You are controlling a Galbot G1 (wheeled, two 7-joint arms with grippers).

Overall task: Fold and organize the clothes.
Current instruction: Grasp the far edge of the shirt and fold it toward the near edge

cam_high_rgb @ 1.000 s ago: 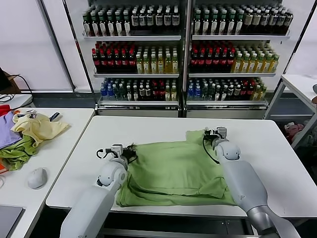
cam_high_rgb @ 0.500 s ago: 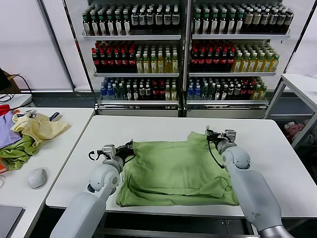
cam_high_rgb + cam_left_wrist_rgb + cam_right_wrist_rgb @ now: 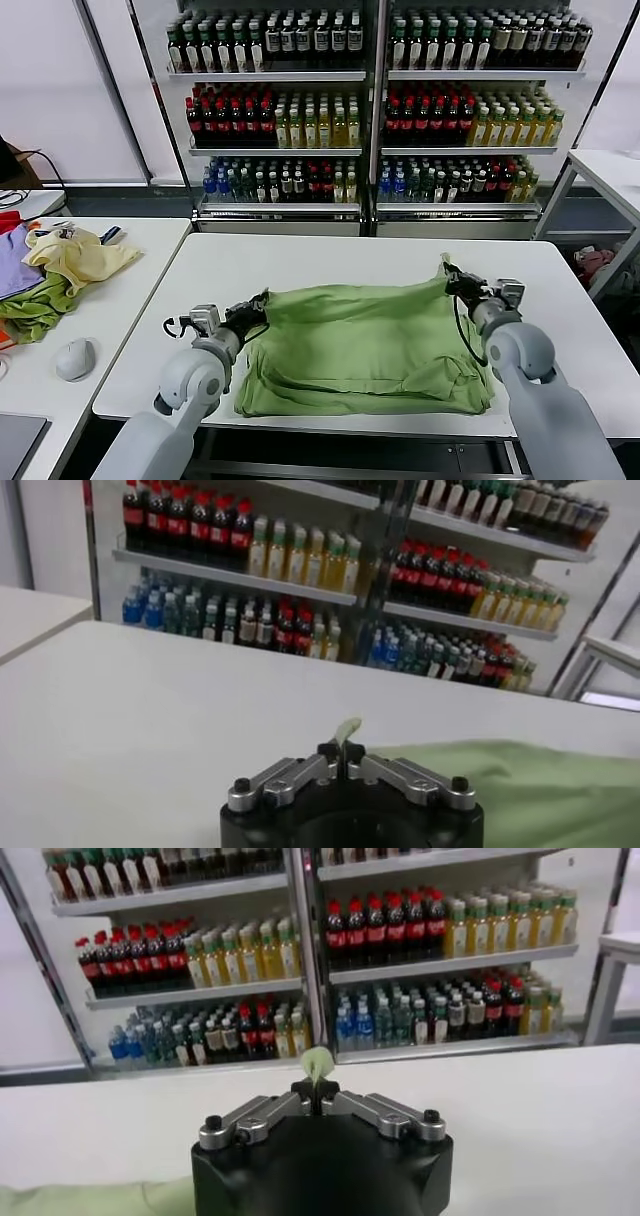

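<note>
Next, I let go of the shirt's corner with my left gripper at the cloth's far left corner (image 3: 262,345), closer to the table's front edge than it is now.
The sage-green shirt (image 3: 355,340) lies on the white table (image 3: 300,262), folded over itself, its upper layer stretched between my two grippers. My left gripper (image 3: 253,308) is shut on the shirt's far left corner; a pinch of green cloth (image 3: 346,729) sticks out between its closed jaws (image 3: 340,752). My right gripper (image 3: 455,279) is shut on the far right corner, with a green tuft (image 3: 317,1063) showing between its jaws (image 3: 315,1091). Both hold the cloth a little above the table. No buttons or graphic show.
A side table on the left (image 3: 110,290) carries a pale yellow garment (image 3: 75,255), darker green and purple cloths (image 3: 30,300) and a computer mouse (image 3: 75,358). Drink shelves (image 3: 375,110) stand behind the table. Another white table (image 3: 610,165) is at the far right.
Both grippers have moved outward and toward me, the left to the left and the right to the right, pulling the shirt's far edge wider and tauter. Both stayed shut on the cloth.
</note>
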